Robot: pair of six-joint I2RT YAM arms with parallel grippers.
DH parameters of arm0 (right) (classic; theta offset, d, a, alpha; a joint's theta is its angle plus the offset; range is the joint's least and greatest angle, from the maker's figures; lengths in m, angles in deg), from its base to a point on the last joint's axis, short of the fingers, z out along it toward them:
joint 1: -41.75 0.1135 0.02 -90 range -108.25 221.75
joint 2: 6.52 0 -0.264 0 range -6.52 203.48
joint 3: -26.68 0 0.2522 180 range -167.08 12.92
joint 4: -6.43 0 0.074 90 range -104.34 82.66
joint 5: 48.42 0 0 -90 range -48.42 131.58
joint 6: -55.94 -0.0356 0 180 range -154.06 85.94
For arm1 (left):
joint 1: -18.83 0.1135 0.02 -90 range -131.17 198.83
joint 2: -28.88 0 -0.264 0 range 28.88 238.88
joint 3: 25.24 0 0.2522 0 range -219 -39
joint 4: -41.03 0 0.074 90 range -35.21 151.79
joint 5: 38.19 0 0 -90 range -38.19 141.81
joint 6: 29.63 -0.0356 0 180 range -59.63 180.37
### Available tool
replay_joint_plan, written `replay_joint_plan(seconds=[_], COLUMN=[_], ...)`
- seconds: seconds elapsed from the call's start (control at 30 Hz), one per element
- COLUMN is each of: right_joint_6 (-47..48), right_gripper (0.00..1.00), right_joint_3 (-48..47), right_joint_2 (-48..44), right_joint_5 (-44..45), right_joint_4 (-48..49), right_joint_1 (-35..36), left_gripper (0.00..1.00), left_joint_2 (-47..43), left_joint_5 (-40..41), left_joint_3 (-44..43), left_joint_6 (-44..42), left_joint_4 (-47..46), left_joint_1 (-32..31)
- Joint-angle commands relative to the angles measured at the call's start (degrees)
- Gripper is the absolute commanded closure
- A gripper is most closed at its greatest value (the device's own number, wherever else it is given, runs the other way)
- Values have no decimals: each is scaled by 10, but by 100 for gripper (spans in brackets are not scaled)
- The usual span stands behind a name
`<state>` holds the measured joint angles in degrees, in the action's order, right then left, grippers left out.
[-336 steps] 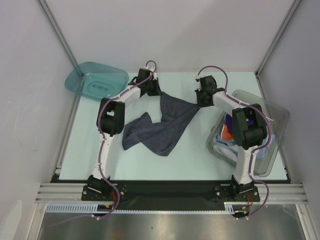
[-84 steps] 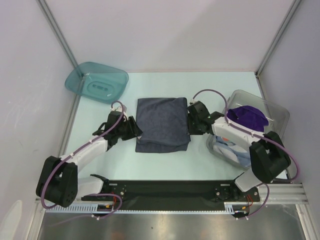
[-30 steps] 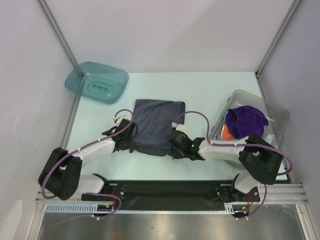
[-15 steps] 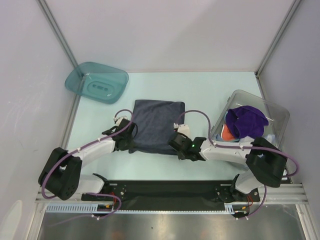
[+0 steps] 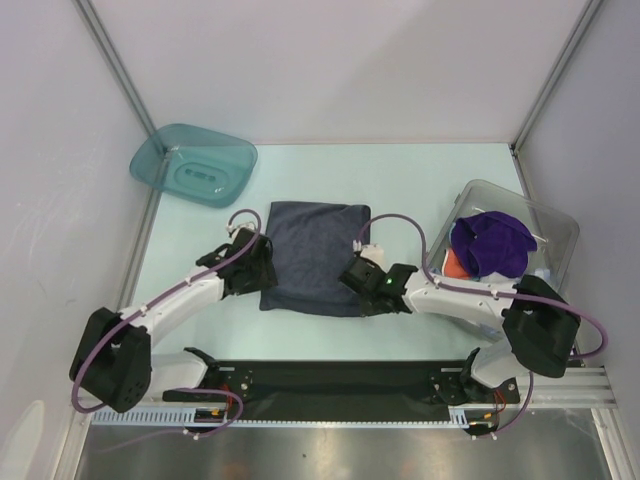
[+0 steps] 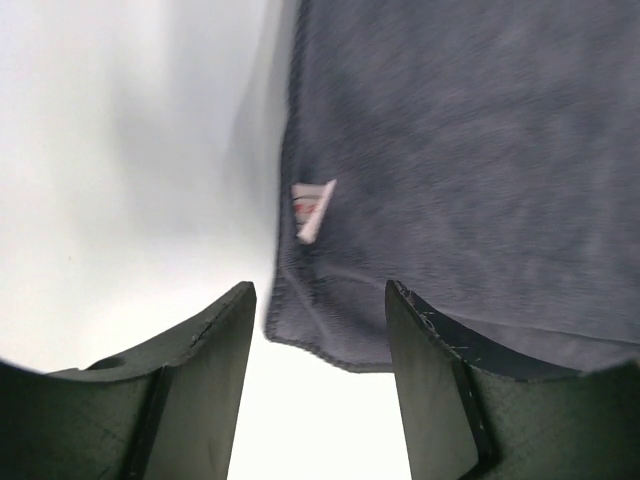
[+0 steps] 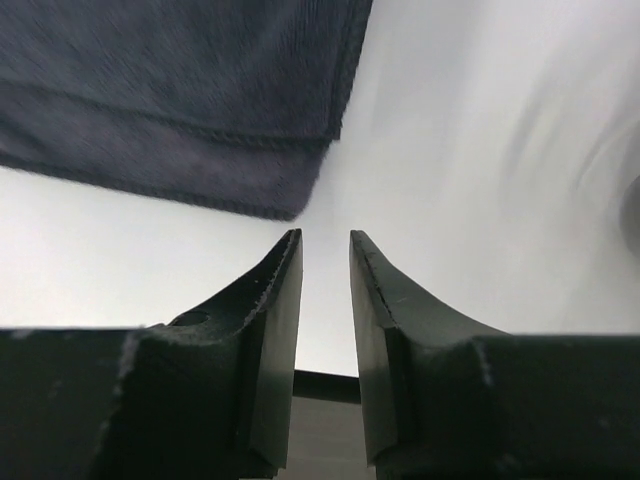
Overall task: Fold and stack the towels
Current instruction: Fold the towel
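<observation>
I will use my left gripper to pinch its corner (image 6: pixel 303 258) by the tag and pull the towel's upper layer even, because that layer stops short of the lower layer's near edge.
A dark grey-blue towel (image 5: pixel 315 258) lies folded flat on the table, mid-way between the arms. My left gripper (image 5: pixel 260 268) sits at its left edge; in the left wrist view the gripper (image 6: pixel 320 290) is open, with the towel's near corner (image 6: pixel 330 335) and a small white tag (image 6: pixel 312 208) just beyond the fingertips, nothing pinched. My right gripper (image 5: pixel 352 277) is at the towel's near right corner; its jaws (image 7: pixel 325 238) stand a narrow gap apart with only bare table between them, and the towel (image 7: pixel 180 90) is up and to the left. A purple towel (image 5: pixel 490 243) tops others in the bin.
A clear plastic bin (image 5: pixel 560 228) stands at the right edge, holding the purple towel over an orange-edged (image 5: pixel 455 263) and a light-blue one (image 5: pixel 545 275). A teal plastic tray (image 5: pixel 195 165) sits at the back left. The black base rail (image 5: pixel 330 375) runs along the near edge.
Both grippers have let go of the dark towel's near edge. The left jaws opened wide, the right jaws parted slightly, and both moved a little toward the back.
</observation>
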<state>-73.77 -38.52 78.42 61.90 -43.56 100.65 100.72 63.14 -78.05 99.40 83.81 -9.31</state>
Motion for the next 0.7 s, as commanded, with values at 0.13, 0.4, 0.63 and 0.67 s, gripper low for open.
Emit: replay_joint_plan(seconds=[0.13, 0.4, 0.63, 0.67], right_joint_6=[-67, -116, -161, -171], right_gripper=[71, 70, 70, 70], right_joint_3=[5, 34, 58, 62], right_joint_2=[-34, -35, -27, -29], right_joint_5=[-14, -56, -74, -73], right_joint_4=[87, 161, 181, 182], right_joint_1=[-69, -120, -121, -121], left_gripper=[42, 45, 47, 47], left_joint_2=[-22, -8, 9, 9], left_joint_5=[-68, -79, -55, -48], left_joint_3=[-24, -8, -2, -1], left_joint_6=[-56, -62, -46, -43], left_joint_4=[-39, -55, -38, -38], left_joint_1=[19, 31, 33, 32])
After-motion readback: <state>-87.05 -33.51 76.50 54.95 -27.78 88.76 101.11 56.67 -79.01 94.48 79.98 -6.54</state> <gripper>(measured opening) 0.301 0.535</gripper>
